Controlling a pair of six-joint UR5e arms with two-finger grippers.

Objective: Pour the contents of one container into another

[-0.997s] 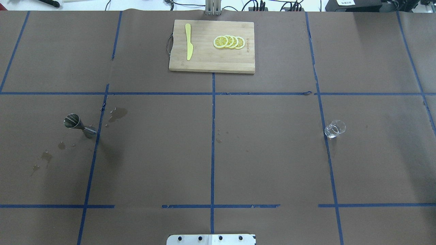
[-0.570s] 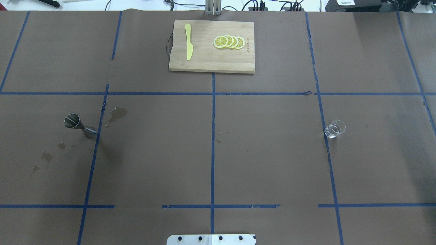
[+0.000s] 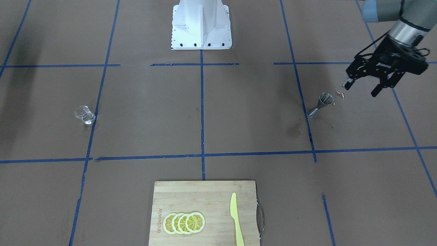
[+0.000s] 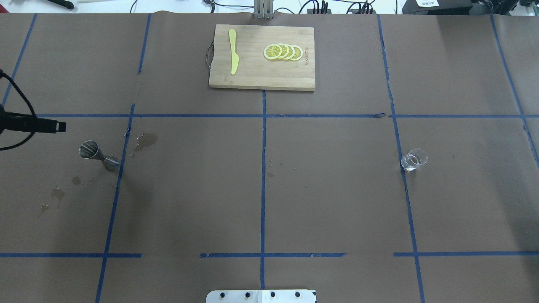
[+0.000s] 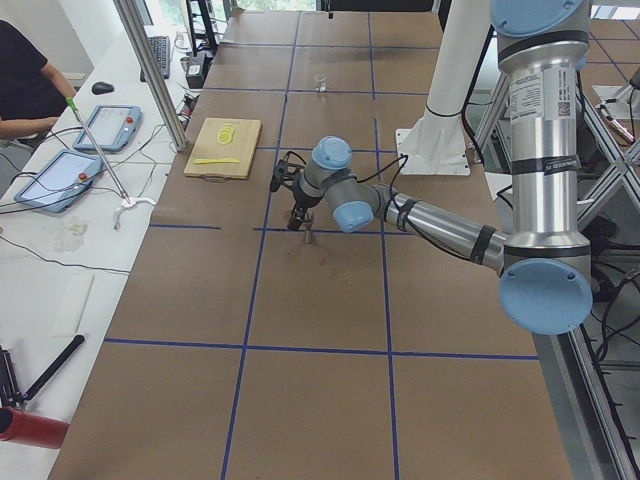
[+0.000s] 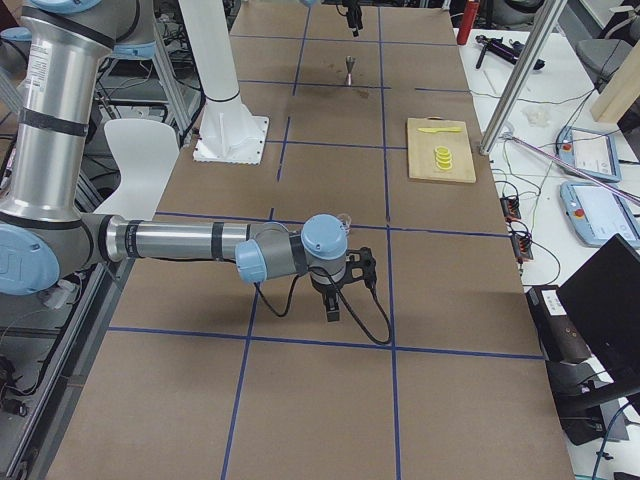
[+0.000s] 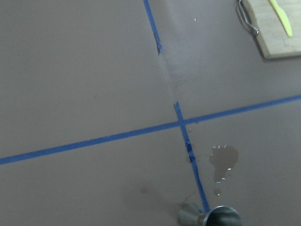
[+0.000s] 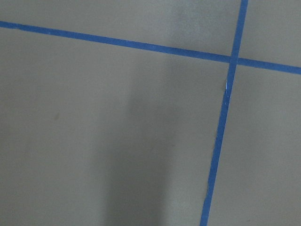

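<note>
The steel jigger's narrow middle (image 3: 319, 107) (image 7: 202, 219), just below its upper cup, is the next place I should move my left gripper to, and I should close it there.
The steel jigger (image 3: 321, 105) stands on the brown paper on the table's left side, also visible in the overhead view as the jigger (image 4: 97, 155) and at the bottom edge of the left wrist view as the jigger (image 7: 214, 218). My left gripper (image 3: 361, 89) hovers open and empty just outboard of it, with one finger (image 4: 50, 125) reaching in at the overhead view's left edge. The clear glass cup (image 4: 414, 159) stands alone far on the right side. My right gripper (image 6: 333, 300) shows only in the exterior right view, short of the glass cup (image 6: 345, 218); it is wide open and empty.
A wooden cutting board (image 4: 262, 57) with a yellow knife (image 4: 233, 51) and lemon slices (image 4: 283, 51) lies at the far middle. Wet spots (image 4: 145, 141) mark the paper around the jigger. The robot's base (image 3: 201, 24) stands at the near edge.
My left gripper has come into the overhead view from the left edge, near the jigger. The jigger and the glass cup have not moved.
</note>
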